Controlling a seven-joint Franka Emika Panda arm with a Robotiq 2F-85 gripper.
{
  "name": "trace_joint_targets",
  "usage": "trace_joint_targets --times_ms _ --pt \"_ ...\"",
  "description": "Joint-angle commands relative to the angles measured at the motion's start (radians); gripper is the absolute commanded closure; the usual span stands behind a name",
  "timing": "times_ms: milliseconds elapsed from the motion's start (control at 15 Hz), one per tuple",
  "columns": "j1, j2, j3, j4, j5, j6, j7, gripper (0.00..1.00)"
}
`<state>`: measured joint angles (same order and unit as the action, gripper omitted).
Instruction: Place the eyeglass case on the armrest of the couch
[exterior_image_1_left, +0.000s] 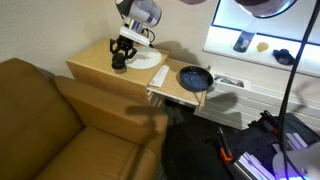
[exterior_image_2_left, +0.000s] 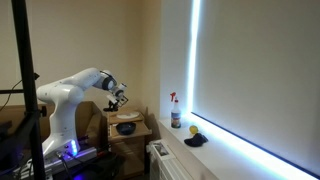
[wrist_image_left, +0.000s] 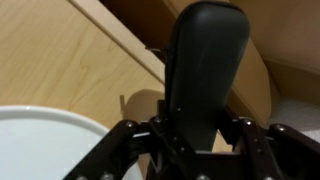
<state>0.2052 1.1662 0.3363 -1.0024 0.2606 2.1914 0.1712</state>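
The robot's gripper needs to set the eyeglass case down about halfway (exterior_image_1_left: 108, 99) along the couch's brown armrest, near the wooden side table.
The eyeglass case (wrist_image_left: 205, 65) is a black oblong case with rounded ends. It stands out lengthwise from my gripper (wrist_image_left: 198, 135), whose fingers are shut on its sides. In an exterior view my gripper (exterior_image_1_left: 122, 55) hangs over the light wooden side table (exterior_image_1_left: 95, 62), just above its top, beside the white plate (exterior_image_1_left: 150, 58). The armrest of the couch (exterior_image_1_left: 105, 105) is a broad brown leather arm next to the table, below and in front of the gripper. The couch (exterior_image_1_left: 40, 120) fills the lower left. In an exterior view the arm (exterior_image_2_left: 85, 85) reaches over the table.
A dark blue round pan (exterior_image_1_left: 193, 77) lies on the table's right side. The white plate shows at the lower left of the wrist view (wrist_image_left: 40, 140). A spray bottle (exterior_image_2_left: 175, 110) stands on the window sill. Cables and a tripod pole (exterior_image_1_left: 290, 90) stand at the right.
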Motion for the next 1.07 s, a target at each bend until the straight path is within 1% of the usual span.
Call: trace_joint_targets --times_ms 0,133,333,400,467,533,733,800,1000 --pt "0.103 0.007 -0.042 0.053 -0.041 -0.145 -0.016 0.73" --pt "0.165 0.005 -0.061 0.075 -0.082 -0.211 -0.019 0.73" --pt "0.252 0.024 -0.108 0.12 -0.165 -0.269 -0.019 0.73" --pt "0.26 0.021 -0.104 0.111 -0.192 -0.26 -0.014 0.73" --pt "0.267 0.017 -0.118 0.106 -0.203 -0.23 -0.007 0.73" --pt "0.258 0.002 -0.095 0.074 -0.177 -0.226 -0.003 0.48" --pt "0.269 0.002 -0.113 0.076 -0.19 -0.226 -0.002 0.48" --pt "0.267 0.002 -0.115 0.077 -0.19 -0.226 -0.002 0.73" --pt "0.282 0.02 -0.079 0.086 -0.186 -0.198 -0.076 0.73"
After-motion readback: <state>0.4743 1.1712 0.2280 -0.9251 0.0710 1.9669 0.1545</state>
